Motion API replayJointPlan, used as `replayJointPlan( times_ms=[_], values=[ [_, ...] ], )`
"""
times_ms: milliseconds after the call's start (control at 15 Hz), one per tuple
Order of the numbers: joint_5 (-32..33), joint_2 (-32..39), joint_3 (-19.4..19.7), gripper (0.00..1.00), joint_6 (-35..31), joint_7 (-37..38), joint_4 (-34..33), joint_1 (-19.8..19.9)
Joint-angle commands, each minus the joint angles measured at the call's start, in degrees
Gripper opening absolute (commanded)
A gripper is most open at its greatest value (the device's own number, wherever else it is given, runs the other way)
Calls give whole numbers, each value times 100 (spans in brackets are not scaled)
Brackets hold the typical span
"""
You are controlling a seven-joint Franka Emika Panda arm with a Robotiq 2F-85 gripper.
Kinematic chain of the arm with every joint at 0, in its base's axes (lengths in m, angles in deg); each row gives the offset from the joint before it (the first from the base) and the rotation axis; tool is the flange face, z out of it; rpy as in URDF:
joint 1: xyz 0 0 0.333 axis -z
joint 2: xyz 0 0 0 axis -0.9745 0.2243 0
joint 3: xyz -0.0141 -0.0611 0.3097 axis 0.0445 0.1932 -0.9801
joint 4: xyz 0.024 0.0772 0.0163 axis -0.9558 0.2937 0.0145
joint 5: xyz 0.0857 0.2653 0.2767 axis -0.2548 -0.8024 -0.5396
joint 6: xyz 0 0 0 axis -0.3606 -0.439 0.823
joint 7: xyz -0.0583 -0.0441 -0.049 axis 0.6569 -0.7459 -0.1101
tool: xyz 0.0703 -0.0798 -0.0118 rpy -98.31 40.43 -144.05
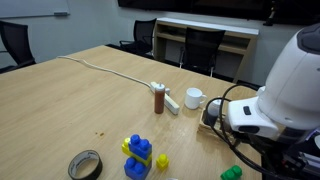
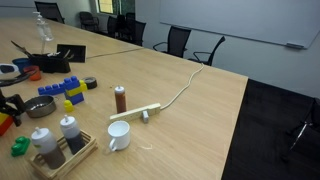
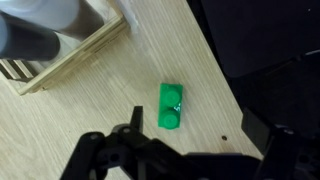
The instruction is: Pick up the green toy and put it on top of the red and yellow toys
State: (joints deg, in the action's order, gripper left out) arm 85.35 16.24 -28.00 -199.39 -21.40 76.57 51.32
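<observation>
My gripper will grip the long sides of the green toy (image 1: 232, 173) (image 3: 170, 109), which is lying on the table near the wooden tray.
The green toy (image 3: 171, 106) is a small bright green block with two round bumps. It lies flat on the wooden table, just left of centre between my gripper's (image 3: 200, 128) two dark fingers. The fingers are spread wide apart with nothing held, and they hover above the block. The block also shows in both exterior views (image 1: 231, 173) (image 2: 20, 146), close to the table edge. My white arm (image 1: 285, 90) leans over that corner. I cannot clearly make out a red and yellow toy; a red piece (image 2: 5, 122) sits at the picture's left edge.
A wooden tray (image 3: 75, 52) (image 2: 78, 152) with grey bottles stands beside the block. A blue-and-yellow block stack (image 1: 138, 155) (image 2: 70, 92), a tape roll (image 1: 85, 164), a white mug (image 1: 194, 98) (image 2: 118, 136), a brown bottle (image 1: 160, 100) and a power strip (image 1: 170, 102) with its cable are on the table.
</observation>
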Motion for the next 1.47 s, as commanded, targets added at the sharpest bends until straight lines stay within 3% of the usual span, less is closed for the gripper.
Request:
replayJointPlan(
  times_ms=[0,200,267,600,867,933,1400],
  values=[
    [-1,-3,-53,100,11,-8,-15,63],
    [-2,-8,-52,100,11,-11,-18,67],
    [-357,141,-67,100,-206,-478,-31,146],
    [-799,535,-116,100,-741,-1180,-21,294],
    [-201,672,37,100,-916,-448,41,172],
    [-396,687,-84,100,-765,-713,-20,278],
    [-276,695,-69,100,-764,-521,-14,265]
  ],
)
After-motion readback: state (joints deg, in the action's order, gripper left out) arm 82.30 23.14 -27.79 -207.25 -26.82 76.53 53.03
